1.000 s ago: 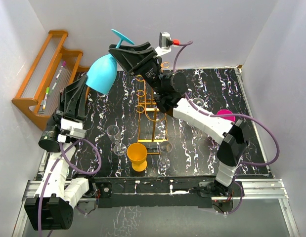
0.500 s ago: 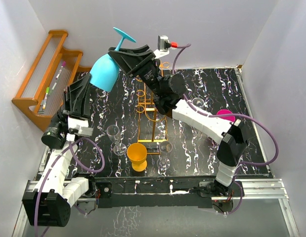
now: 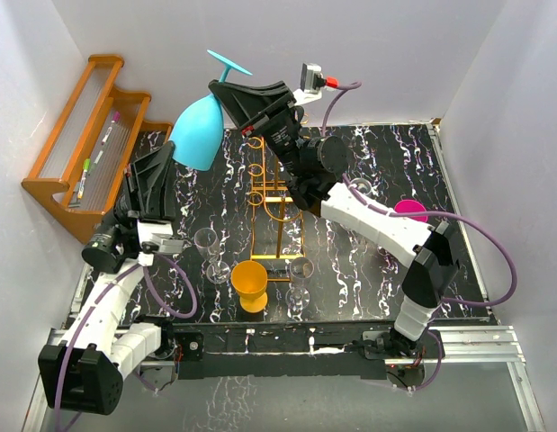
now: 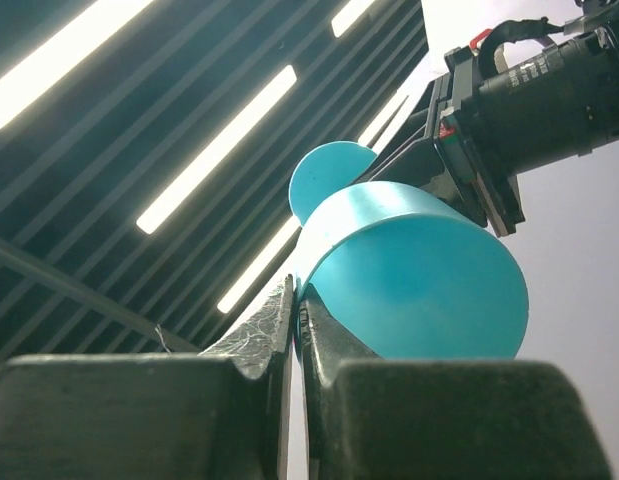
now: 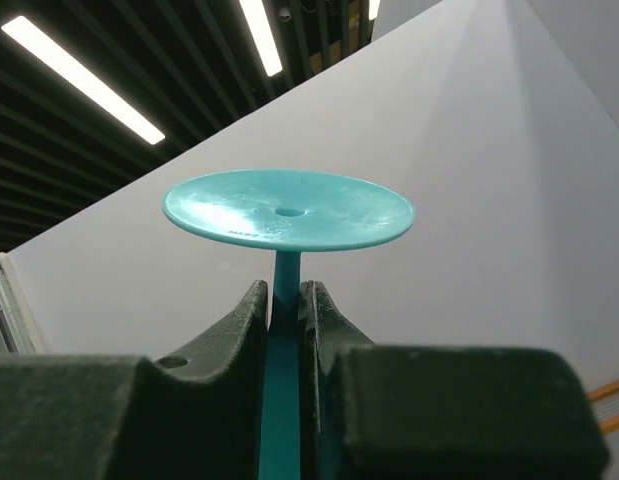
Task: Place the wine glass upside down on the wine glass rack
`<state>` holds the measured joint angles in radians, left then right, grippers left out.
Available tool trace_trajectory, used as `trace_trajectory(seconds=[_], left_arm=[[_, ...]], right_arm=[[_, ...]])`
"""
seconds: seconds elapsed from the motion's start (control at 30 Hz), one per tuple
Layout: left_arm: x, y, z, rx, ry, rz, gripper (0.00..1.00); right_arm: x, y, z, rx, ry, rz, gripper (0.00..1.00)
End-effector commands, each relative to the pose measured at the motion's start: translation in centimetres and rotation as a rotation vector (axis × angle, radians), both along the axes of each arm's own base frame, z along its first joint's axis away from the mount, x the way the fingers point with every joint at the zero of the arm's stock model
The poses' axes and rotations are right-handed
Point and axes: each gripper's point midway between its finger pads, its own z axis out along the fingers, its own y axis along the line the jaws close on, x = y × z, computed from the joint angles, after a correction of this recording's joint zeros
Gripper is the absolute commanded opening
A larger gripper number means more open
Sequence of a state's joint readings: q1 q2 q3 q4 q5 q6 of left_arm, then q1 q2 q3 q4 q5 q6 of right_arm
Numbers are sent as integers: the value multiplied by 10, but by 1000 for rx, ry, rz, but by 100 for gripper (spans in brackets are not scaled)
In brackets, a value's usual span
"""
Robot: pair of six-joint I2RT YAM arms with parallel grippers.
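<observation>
I should use my right gripper to hang the teal wine glass on the golden rack's rearmost hook (image 3: 300,128), on the side of the pink object.
The teal wine glass (image 3: 195,135) hangs upside down high over the table's back left, foot up. My right gripper (image 3: 222,90) is shut on its stem just below the foot disc (image 5: 287,210); the right wrist view shows the stem between my right gripper's (image 5: 286,290) jaws. My left gripper (image 3: 166,155) is at the bowl's lower left rim. In the left wrist view the bowl (image 4: 419,270) meets my left gripper's (image 4: 296,290) tips, which are closed to a thin gap on the rim. The golden wire wine glass rack (image 3: 274,193) stands mid-table, right of and below the glass.
A brown wooden stepped shelf (image 3: 80,153) with pens stands at the left wall. An orange cup (image 3: 249,283) and clear glasses (image 3: 206,243) (image 3: 300,270) stand by the rack's base. A pink object (image 3: 410,210) lies at the right.
The glass has shifted slightly right and turned more upright, held by the right gripper. The left arm has lowered and its gripper has followed the bowl's rim.
</observation>
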<state>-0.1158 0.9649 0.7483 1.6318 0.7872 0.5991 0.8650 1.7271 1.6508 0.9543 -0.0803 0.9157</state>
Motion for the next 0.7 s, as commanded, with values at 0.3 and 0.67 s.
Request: trace_trajectory(seconds=[0.3,0.67], left_arm=[[-14,-7,4,52,-135,56,1],[-7,-17,-18,168,-61,93,61]], right_arm=[[-18,-7,26,-55,-45,-16,8],[-20,-96,87,-194,-152,-465,8]])
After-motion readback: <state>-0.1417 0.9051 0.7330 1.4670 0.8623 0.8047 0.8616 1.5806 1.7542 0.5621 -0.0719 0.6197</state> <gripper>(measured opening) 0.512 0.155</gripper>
